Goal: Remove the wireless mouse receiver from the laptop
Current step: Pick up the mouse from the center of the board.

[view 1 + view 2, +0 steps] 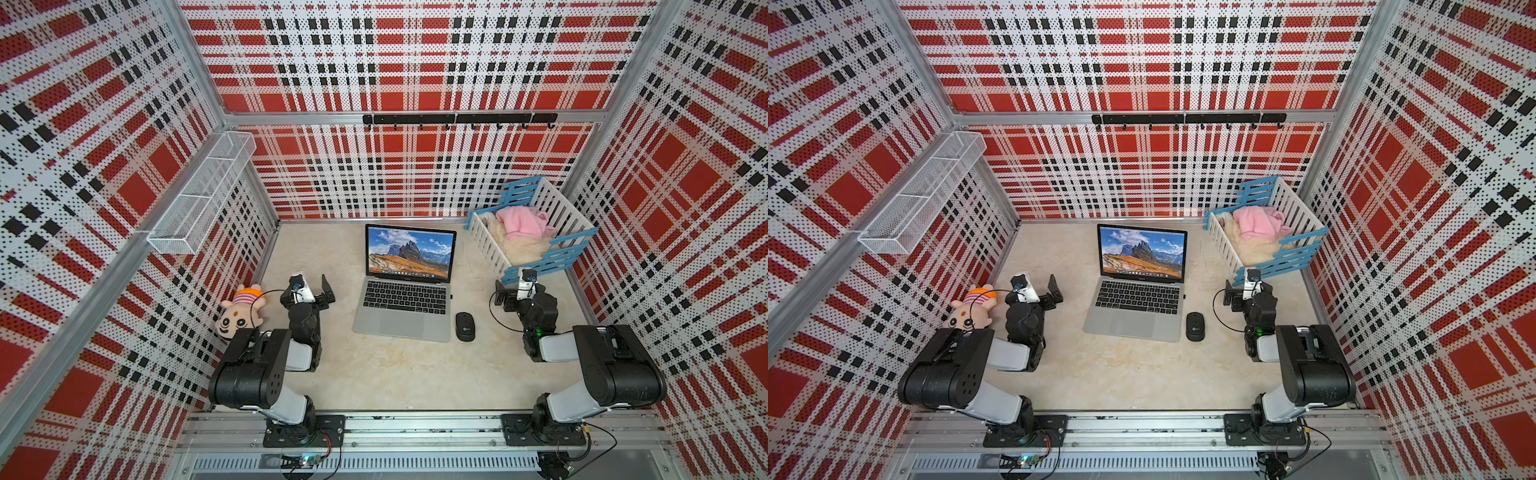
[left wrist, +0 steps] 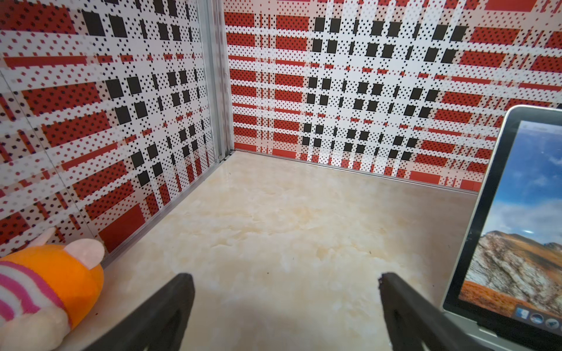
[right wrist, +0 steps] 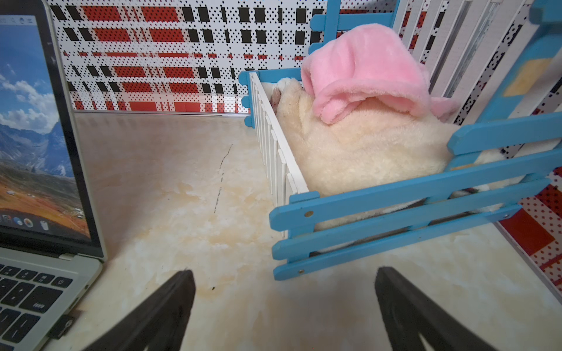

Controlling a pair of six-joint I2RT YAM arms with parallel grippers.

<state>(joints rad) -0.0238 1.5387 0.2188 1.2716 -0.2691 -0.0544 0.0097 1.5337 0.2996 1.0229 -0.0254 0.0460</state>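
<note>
The black mouse beside the laptop is next for my right gripper, which will go to it and close on the mouse's long sides (image 1: pixel 464 327), around its middle.
The silver-grey laptop (image 1: pixel 399 324) (image 1: pixel 1129 324) stands open mid-table, a mountain landscape on its screen. The wireless mouse receiver (image 1: pixel 451 296) (image 1: pixel 1184 296) is a tiny black nub sticking out of the laptop's right edge, beside the keyboard. In the right wrist view the receiver (image 3: pixel 62 326) shows close by at the laptop (image 3: pixel 39 136) side. My right gripper (image 1: pixel 517 287) (image 3: pixel 284 273) hovers open to the right of the laptop, holding nothing. My left gripper (image 1: pixel 311 287) (image 2: pixel 286 276) is open and empty to the left of the laptop (image 2: pixel 517 228).
A black oval mouse (image 1: pixel 464 327) lies right of the trackpad. A blue and white crib (image 1: pixel 536 259) with plush and a pink cloth (image 3: pixel 365 70) fills the back right corner. A plush toy (image 1: pixel 241 311) lies by the left wall under a wire basket (image 1: pixel 199 195).
</note>
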